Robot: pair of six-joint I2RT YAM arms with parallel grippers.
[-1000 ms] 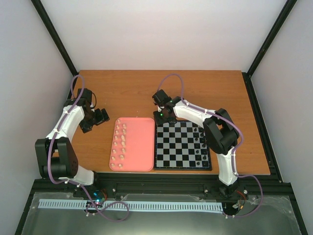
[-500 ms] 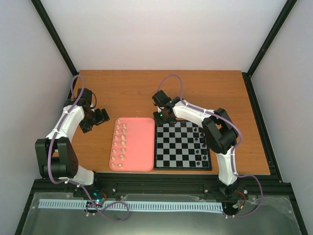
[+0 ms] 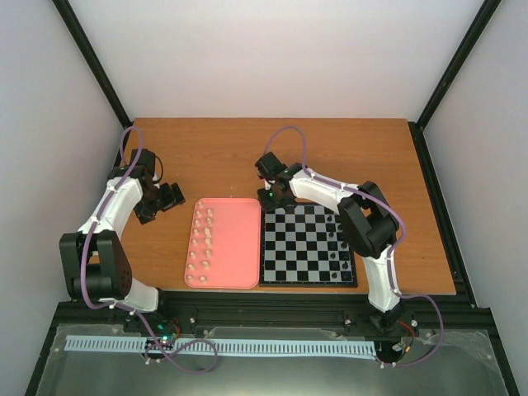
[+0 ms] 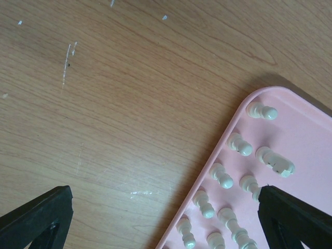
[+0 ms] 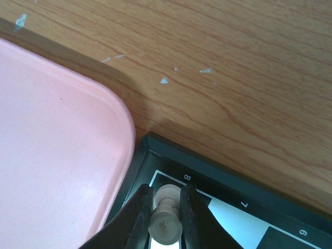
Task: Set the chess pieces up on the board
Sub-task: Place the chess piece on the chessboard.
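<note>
Next, I close my left gripper on the head of the cream-white chess piece in the pink tray's far corner [image 3: 200,205] [image 4: 268,112], away from the checkered board.
The chequered board [image 3: 304,245] lies right of the pink tray [image 3: 235,247]. Several cream-white chess pieces [image 3: 200,245] stand in two rows at the tray's left side, also in the left wrist view [image 4: 239,145]. My right gripper [image 3: 269,198] is at the board's far left corner, shut on a cream-white chess piece [image 5: 165,215] held over the corner square [image 5: 176,192] by the mark 8. My left gripper [image 3: 171,198] hovers over bare table left of the tray's far corner, jaws wide open and empty; only its fingertips [image 4: 36,218] show.
Black chess pieces [image 3: 338,239] stand along the board's right side. The tray's rounded corner [image 5: 116,111] lies close left of the right gripper. Black frame posts and white walls bound the table.
My right gripper with its piece has shifted slightly left and nearer the board's far left corner. The left arm has not moved.
</note>
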